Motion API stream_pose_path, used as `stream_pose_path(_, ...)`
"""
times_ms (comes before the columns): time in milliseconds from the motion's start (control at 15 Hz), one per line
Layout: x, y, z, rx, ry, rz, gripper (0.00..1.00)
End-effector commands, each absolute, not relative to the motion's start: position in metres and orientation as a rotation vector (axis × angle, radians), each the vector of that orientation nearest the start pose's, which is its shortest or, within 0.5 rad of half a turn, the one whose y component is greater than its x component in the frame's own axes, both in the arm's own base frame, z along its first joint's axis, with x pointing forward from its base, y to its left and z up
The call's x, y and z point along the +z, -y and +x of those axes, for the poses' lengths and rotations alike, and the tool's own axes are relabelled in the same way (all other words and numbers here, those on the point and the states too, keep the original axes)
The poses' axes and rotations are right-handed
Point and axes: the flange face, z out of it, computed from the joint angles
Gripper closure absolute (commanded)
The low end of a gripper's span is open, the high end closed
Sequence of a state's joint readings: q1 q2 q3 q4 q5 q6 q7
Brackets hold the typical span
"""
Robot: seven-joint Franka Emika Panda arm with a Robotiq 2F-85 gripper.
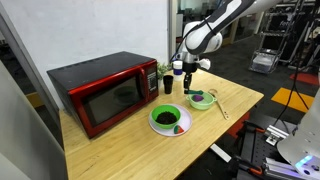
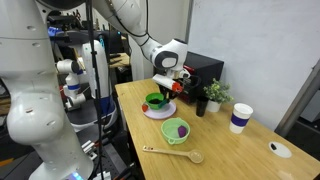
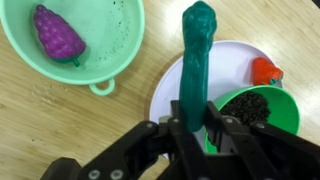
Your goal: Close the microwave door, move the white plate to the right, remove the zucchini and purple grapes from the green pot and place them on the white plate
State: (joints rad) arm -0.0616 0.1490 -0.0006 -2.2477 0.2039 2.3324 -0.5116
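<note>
My gripper is going to put the zucchini, which hangs over the white plate now, down on the white plate [image 1: 184,115] [image 3: 203,73] beside the bright green bowl, toward the green pot.
My gripper [image 3: 193,115] is shut on the zucchini [image 3: 197,50], a long dark green piece that hangs over the white plate [image 3: 225,65]. The green pot [image 3: 110,55] lies at the upper left of the wrist view with the purple grapes [image 3: 58,35] inside it. In both exterior views the gripper [image 1: 186,78] [image 2: 165,88] hovers between the pot [image 1: 203,98] [image 2: 176,130] and the plate [image 1: 183,130] [image 2: 150,114]. The red microwave's door [image 1: 110,100] is shut.
A bright green bowl with dark contents [image 3: 255,110] and a small red piece [image 3: 265,70] sit on the plate. A dark cup [image 1: 168,86] and a small plant [image 1: 163,70] stand near the microwave. A wooden spoon [image 2: 170,153] and a paper cup [image 2: 240,118] are on the table.
</note>
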Motion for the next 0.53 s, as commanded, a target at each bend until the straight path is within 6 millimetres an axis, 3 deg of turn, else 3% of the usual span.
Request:
stream_pose_path(0, 0.2934, 0.0294, 0.5292, 0.036, 0.441, -2.952, 0.73)
stream_pose_path(467, 0.2925, 0.0293, 0.5288, 0.038, 0.431, -2.952, 0.73)
